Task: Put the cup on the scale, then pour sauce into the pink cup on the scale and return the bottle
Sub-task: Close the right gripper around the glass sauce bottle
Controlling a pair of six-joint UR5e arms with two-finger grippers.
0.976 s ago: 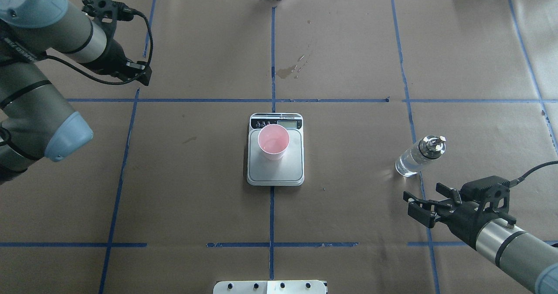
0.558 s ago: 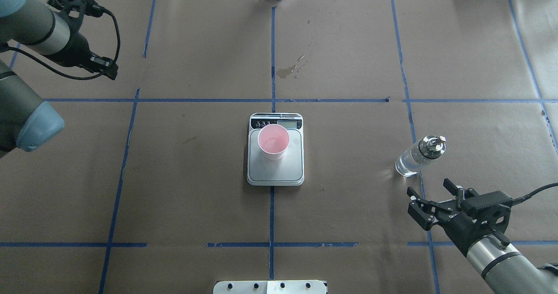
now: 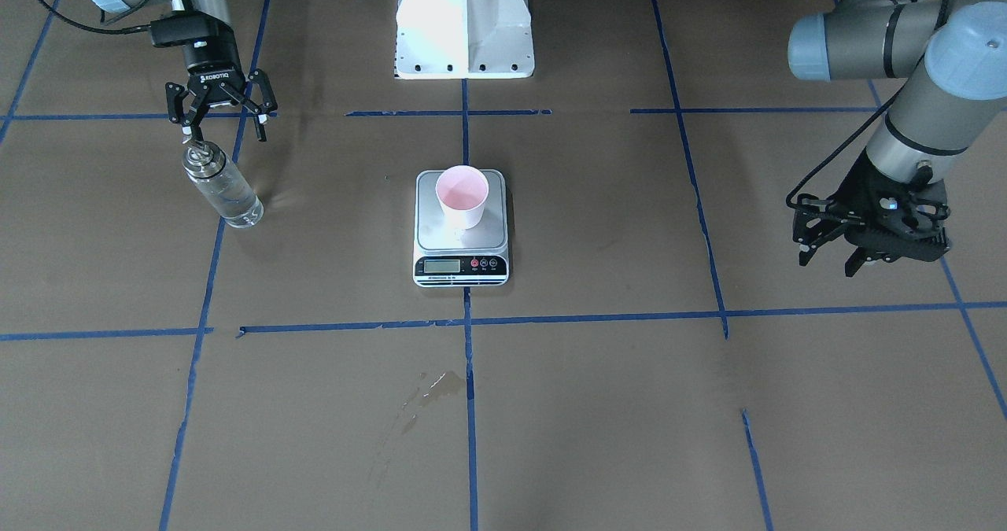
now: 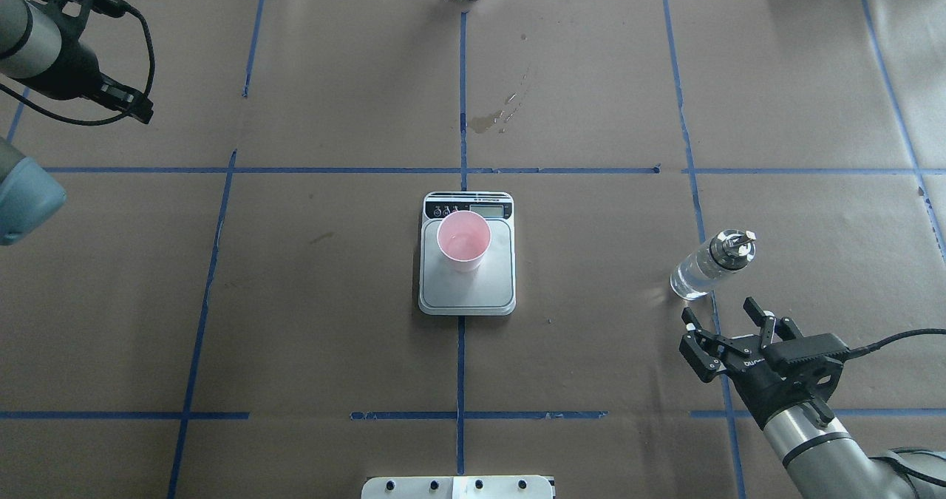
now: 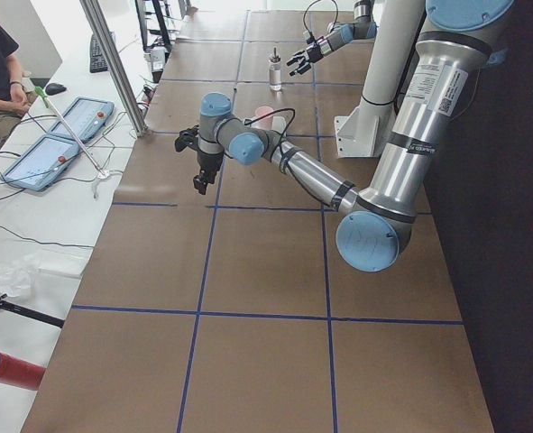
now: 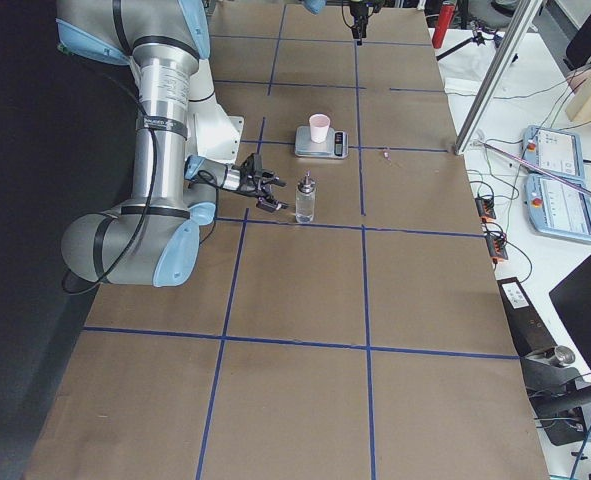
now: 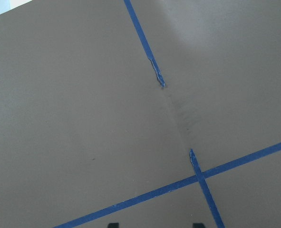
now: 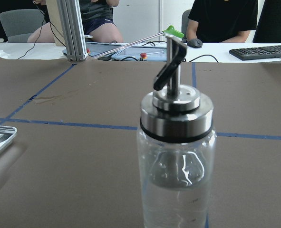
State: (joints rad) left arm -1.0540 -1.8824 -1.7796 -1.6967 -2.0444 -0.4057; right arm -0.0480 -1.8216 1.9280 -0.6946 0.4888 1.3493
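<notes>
Next, my right gripper grips the clear body (image 3: pixel 222 185) (image 8: pixel 177 173) of the bottle, just under its metal cap.
The cup (image 4: pixel 463 242), pink inside, stands upright on the back half of the scale (image 4: pixel 495 288), also in the front-facing view, cup (image 3: pixel 462 195) on scale (image 3: pixel 492 232). The bottle (image 4: pixel 706 270) stands upright on the table at the right, part full of clear sauce; it fills the right wrist view (image 8: pixel 176 161). My right gripper (image 4: pixel 717 310) is open just on the robot's side of the bottle, pointing at it without touching, as the front-facing view (image 3: pixel 224 131) shows. My left gripper (image 3: pixel 826 265) is open and empty, far off at the table's left.
A dried spill stain (image 4: pixel 491 118) marks the brown paper beyond the scale. Blue tape lines grid the table. The robot's base plate (image 4: pixel 458 486) sits at the near edge. Operators sit beyond the far edge, with tablets (image 6: pixel 555 170).
My left arm has drawn back to the far left. My right gripper has turned a little further toward the bottle but has otherwise barely moved. Cup, scale and bottle have not moved.
</notes>
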